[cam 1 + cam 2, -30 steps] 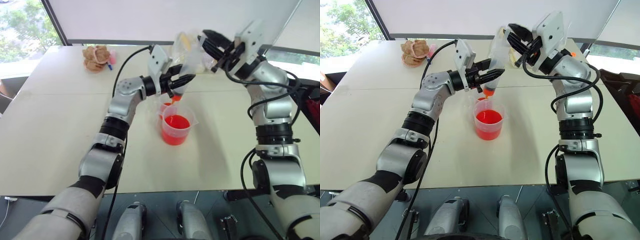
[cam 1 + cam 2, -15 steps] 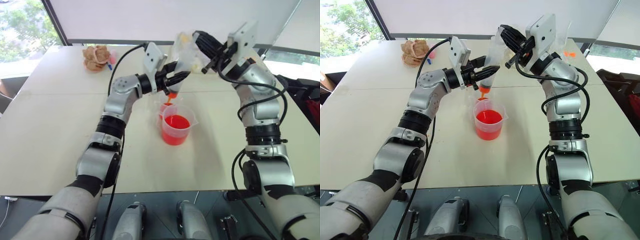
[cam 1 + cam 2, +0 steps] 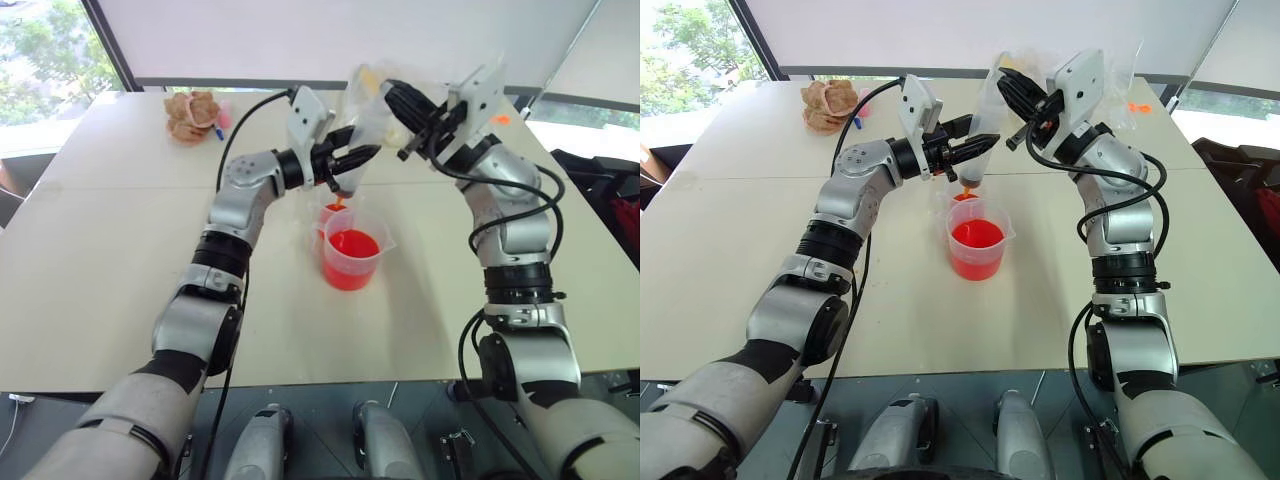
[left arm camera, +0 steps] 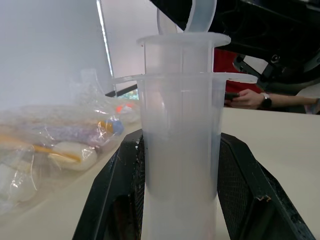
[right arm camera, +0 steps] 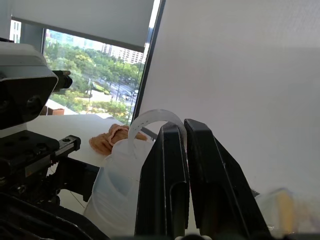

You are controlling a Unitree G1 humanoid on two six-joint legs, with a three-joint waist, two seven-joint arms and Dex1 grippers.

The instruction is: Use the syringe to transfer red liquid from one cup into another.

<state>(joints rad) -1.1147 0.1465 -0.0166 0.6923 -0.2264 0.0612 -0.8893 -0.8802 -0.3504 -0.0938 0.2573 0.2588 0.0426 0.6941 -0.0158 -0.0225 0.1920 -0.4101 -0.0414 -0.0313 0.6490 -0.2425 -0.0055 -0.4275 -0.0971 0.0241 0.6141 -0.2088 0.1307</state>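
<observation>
The robot will set the syringe, now tilted over the smaller cup, down with its left gripper on the bare table (image 3: 248,268) next to the larger cup, on that left gripper's own side.
The syringe (image 3: 362,118) stands tilted, with its orange-red tip (image 3: 342,192) pointing down over the smaller cup (image 3: 329,214). My left gripper (image 3: 350,160) is shut on the clear barrel (image 4: 180,150), one black finger (image 4: 115,190) on each side. My right gripper (image 3: 1006,82) is shut, its tips against the plunger's pale ring (image 5: 150,121) at the syringe's top. The larger cup (image 3: 352,252) holds the red liquid (image 3: 976,236) and stands just in front of the smaller cup, which shows a little red.
A brown crumpled object (image 3: 192,115) lies at the table's far left. Clear plastic bags of items (image 4: 55,140) lie behind the syringe. A person's hand (image 4: 248,98) rests at the table's right end. The pale table (image 3: 120,260) has open room on both sides.
My right gripper has come down and leftward onto the top of the plunger. The left gripper and the syringe barrel have kept still over the cups.
</observation>
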